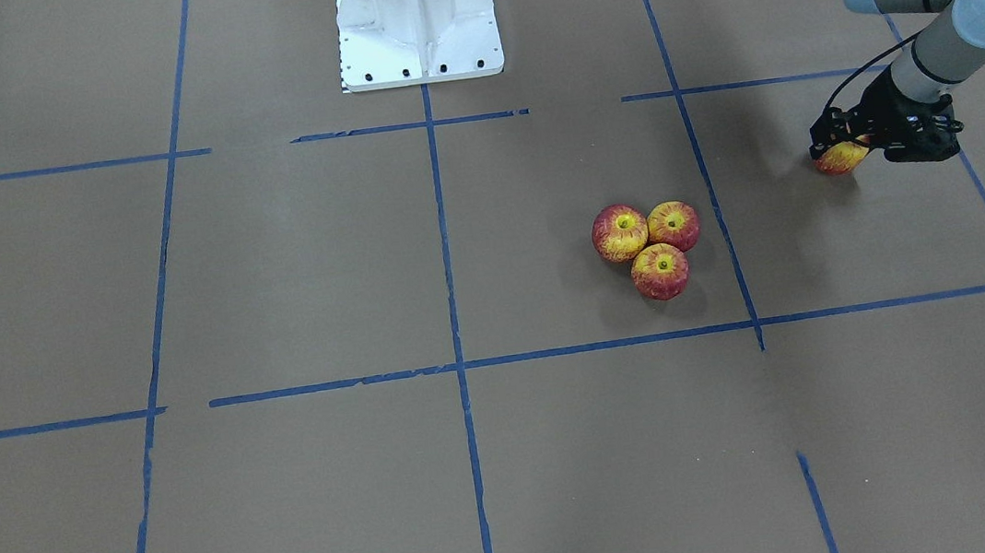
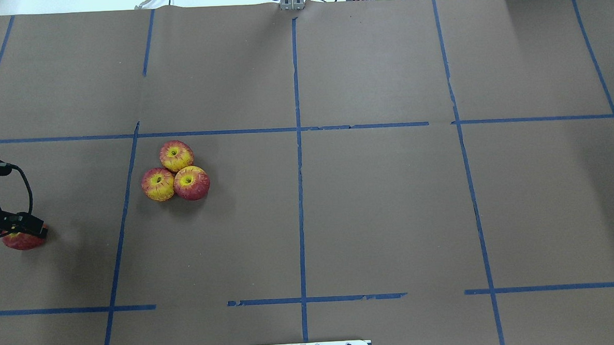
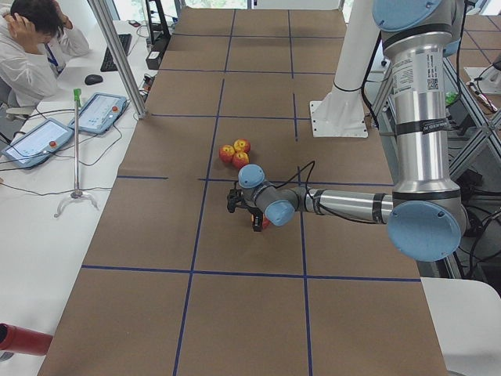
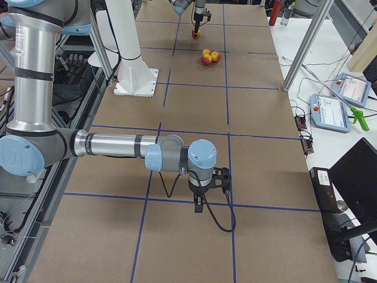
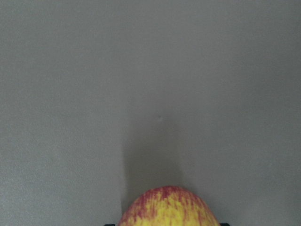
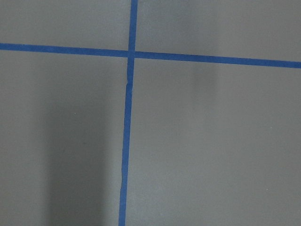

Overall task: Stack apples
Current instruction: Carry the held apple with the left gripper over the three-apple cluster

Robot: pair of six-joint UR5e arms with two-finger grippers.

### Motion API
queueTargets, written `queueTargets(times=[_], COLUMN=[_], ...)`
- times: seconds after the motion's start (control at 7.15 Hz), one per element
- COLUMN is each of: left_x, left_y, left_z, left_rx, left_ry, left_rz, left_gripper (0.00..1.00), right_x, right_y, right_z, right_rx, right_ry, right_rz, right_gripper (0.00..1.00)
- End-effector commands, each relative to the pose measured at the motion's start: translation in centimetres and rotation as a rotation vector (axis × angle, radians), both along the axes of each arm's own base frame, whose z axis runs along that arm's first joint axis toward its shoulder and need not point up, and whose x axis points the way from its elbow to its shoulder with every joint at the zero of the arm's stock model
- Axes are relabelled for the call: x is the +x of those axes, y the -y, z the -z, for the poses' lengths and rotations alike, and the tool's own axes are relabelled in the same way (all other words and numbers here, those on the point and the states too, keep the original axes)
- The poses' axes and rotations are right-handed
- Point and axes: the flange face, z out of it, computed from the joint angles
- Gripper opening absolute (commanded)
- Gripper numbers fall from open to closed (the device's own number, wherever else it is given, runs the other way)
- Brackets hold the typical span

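Observation:
My left gripper is holding the fourth apple, now low over the table apart from the cluster, and will let go of it on top of the cluster (image 1: 660,225), over the middle where the three apples meet.
Three apples (image 1: 620,232) (image 1: 673,225) (image 1: 660,271), red streaked with yellow, sit touching in a tight cluster on the brown table; the overhead view shows them left of centre (image 2: 176,155). A fourth apple (image 1: 840,156) is in my left gripper (image 1: 847,151), which is shut on it low over the table, well apart from the cluster toward my left edge (image 2: 24,240). Its top fills the bottom of the left wrist view (image 5: 167,209). My right gripper (image 4: 200,203) shows only in the exterior right view, over a blue tape line far from the apples; it is open.
The white robot base (image 1: 417,21) stands at the table's robot side. Blue tape lines (image 2: 299,167) grid the brown table. Operator tablets (image 3: 98,112) and a seated person (image 3: 31,47) are beside the table's long edge opposite the robot base.

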Motion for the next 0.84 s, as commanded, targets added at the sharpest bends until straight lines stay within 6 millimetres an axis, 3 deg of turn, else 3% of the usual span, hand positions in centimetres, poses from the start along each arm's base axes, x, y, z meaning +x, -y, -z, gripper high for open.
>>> queueTargets(times=[0.0,0.42,0.56,0.7], left_x=[0.1,7.9,11.1,14.2], left_y=[0.0,8.7,9.0,9.6], left_z=[7.4,21.6,24.4,25.2], left_rx=[0.053,-0.060,-0.081,-0.101], left_ry=[-0.069,-0.067,-0.044,-0.011], left_rz=[0.012,0.104,0.075,0.113], left_gripper=[0.00,0.00,0.00,0.00], right_x=[0.0,0.0,0.0,0.0], right_y=[0.0,0.0,0.0,0.0], right_z=[0.0,0.0,0.0,0.0], right_rx=[0.000,0.000,0.001,0.000], right_ry=[0.000,0.000,0.000,0.000], right_rz=[0.000,0.000,0.001,0.000], right_gripper=[1.00,1.00,1.00,1.00])
